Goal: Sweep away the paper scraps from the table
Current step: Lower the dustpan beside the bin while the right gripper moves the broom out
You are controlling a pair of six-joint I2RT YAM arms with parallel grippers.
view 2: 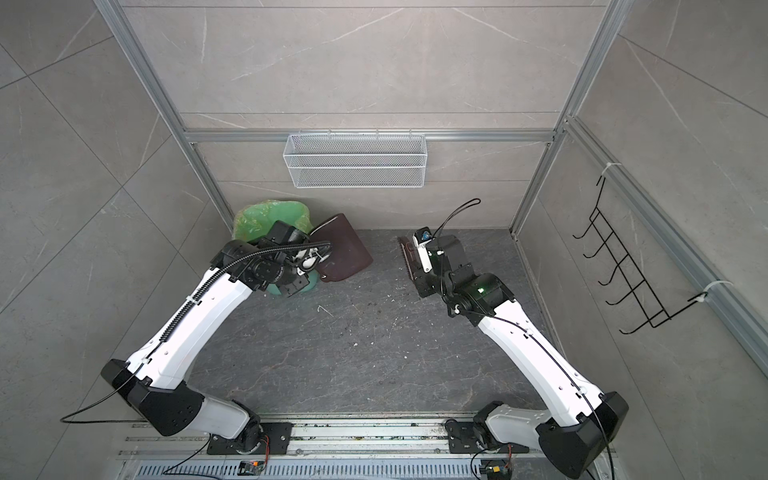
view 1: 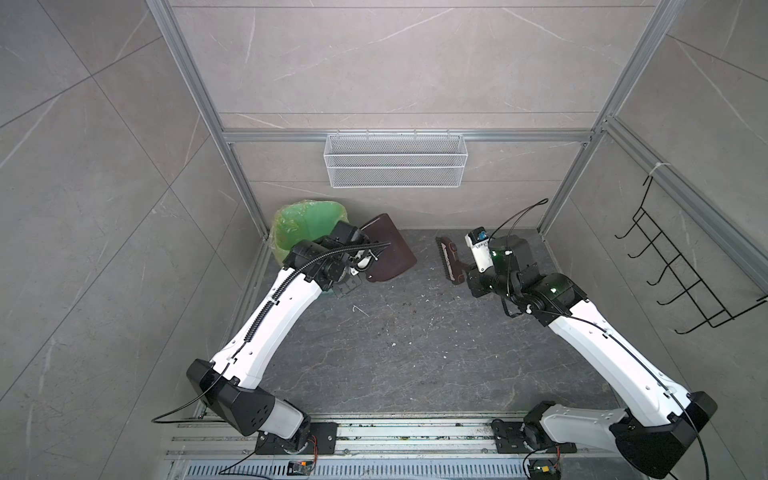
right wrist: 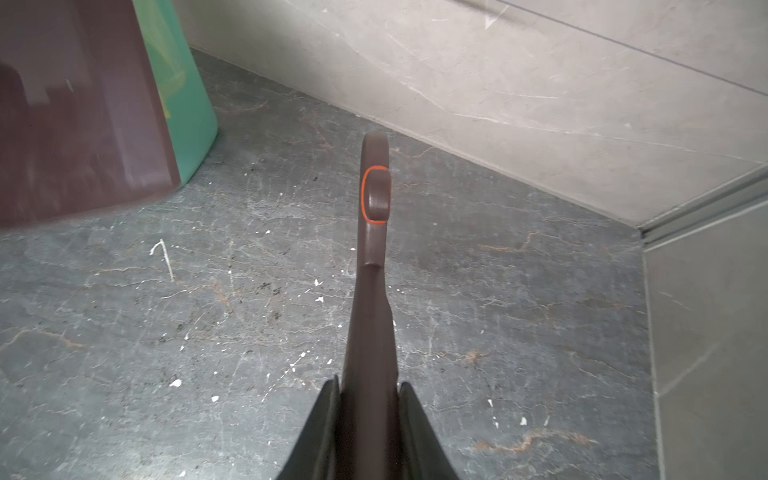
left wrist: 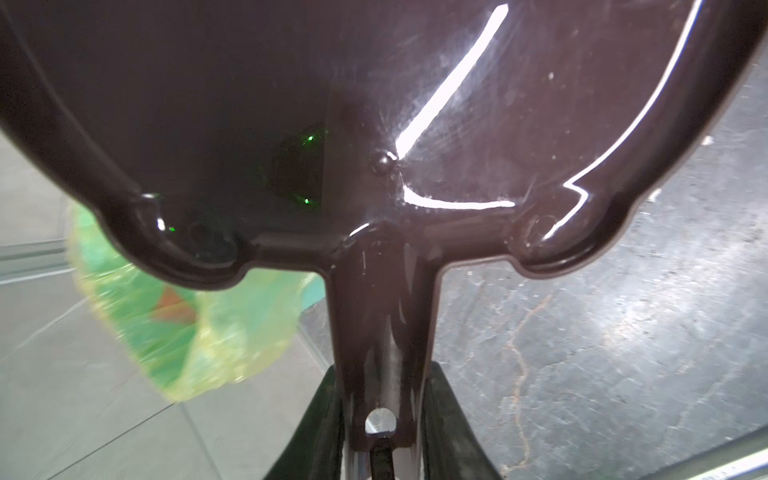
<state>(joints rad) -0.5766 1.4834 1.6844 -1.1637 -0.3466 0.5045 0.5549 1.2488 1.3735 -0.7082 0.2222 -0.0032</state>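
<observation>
The left gripper will release the dark brown dustpan among the white crumbs mid-table, between the bin and the brush (view 1: 420,306).
My left gripper (left wrist: 382,376) is shut on the handle of a dark brown dustpan (view 1: 388,249) (left wrist: 291,104). The pan is held tilted off the table (view 1: 395,353), right beside a green bag-lined bin (view 1: 307,224) (left wrist: 166,324) in the back left corner. My right gripper (right wrist: 368,386) is shut on the handle of a brown brush (view 1: 449,259) (right wrist: 372,249), held over the table at the back right. No coloured paper scraps show on the table. What lies inside the bin is mostly hidden by the left arm and the pan.
Tiny white crumbs (view 1: 359,309) and specks dot the table. A white wire basket (view 1: 395,160) hangs on the back wall, and a black wire rack (view 1: 673,270) on the right wall. Aluminium rails (view 1: 395,432) run along the front edge by the arm bases.
</observation>
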